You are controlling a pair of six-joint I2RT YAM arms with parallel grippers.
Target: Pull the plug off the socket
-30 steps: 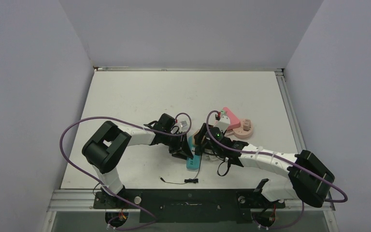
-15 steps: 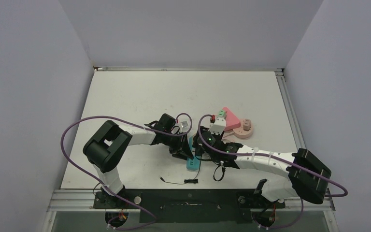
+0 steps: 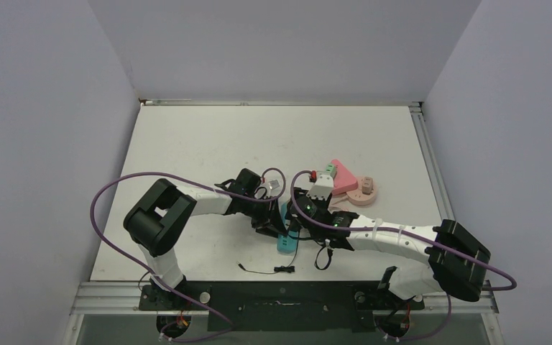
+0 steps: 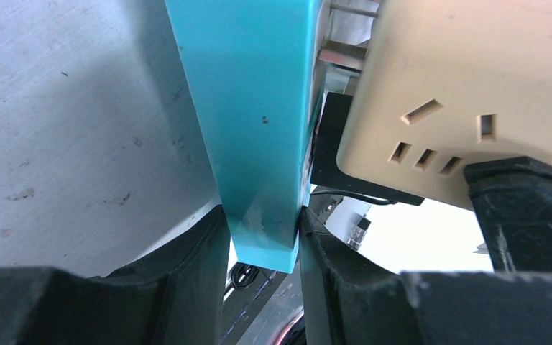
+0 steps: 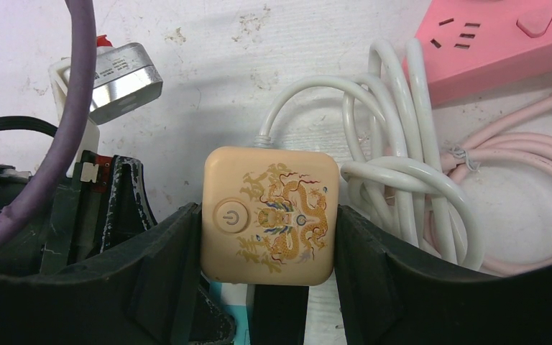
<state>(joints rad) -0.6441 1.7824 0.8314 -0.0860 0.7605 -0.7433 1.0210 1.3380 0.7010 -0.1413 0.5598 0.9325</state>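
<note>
Next, my right gripper releases the beige cube on the bare white table (image 3: 225, 199) under the arm behind my left gripper.
My left gripper (image 4: 262, 237) is shut on the near end of a teal bar (image 4: 251, 108), which lies flat, outlets up, beneath the socket. The socket is a beige cube (image 5: 273, 194) with a dragon print and a power button. My right gripper (image 5: 267, 237) is shut on its two sides. A black plug (image 5: 280, 316) sits in the teal bar, next to the cube; the black plug (image 4: 334, 144) trails a thin cable. Metal pins show between bar and cube. From above, both grippers (image 3: 277, 228) (image 3: 296, 215) meet over the teal bar (image 3: 286, 244).
A pink power strip (image 5: 503, 36) lies just behind the cube, with a coiled white cord (image 5: 395, 144) and a pink cable (image 5: 517, 144) on its right. A pink round piece (image 3: 364, 192) sits further right. A thin black cable (image 3: 269, 270) lies near the front edge.
The right arm has shifted slightly left, bringing its wrist closer to the left gripper. Both grips look unchanged, and the left arm has stayed put.
</note>
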